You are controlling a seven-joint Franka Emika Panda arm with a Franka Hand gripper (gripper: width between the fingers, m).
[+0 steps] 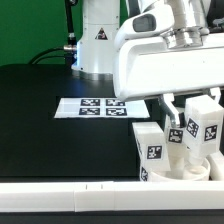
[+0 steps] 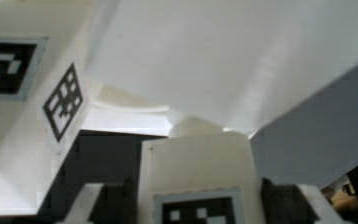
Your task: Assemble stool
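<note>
The robot's gripper should release the white leg standing on the near part of the white round seat [image 1: 190, 166], behind the rail.
The white round seat [image 1: 196, 173] lies at the exterior view's lower right, just behind the rail. White blocky legs with black-and-white tags stand upright on it: one at the left [image 1: 152, 147], one at the right [image 1: 207, 125]. My gripper [image 1: 183, 120] reaches down and is shut on the right-hand leg [image 1: 178, 136]. In the wrist view this leg [image 2: 201, 180] runs from between my fingers [image 2: 92, 205] to the broad white seat [image 2: 211, 50]. Its tag faces the camera. Another tagged leg [image 2: 60, 100] stands beside it.
The marker board [image 1: 100, 106] lies on the black table in the middle. A long white rail [image 1: 70, 190] runs along the near edge. The robot's base [image 1: 97, 40] stands at the back before a green backdrop.
</note>
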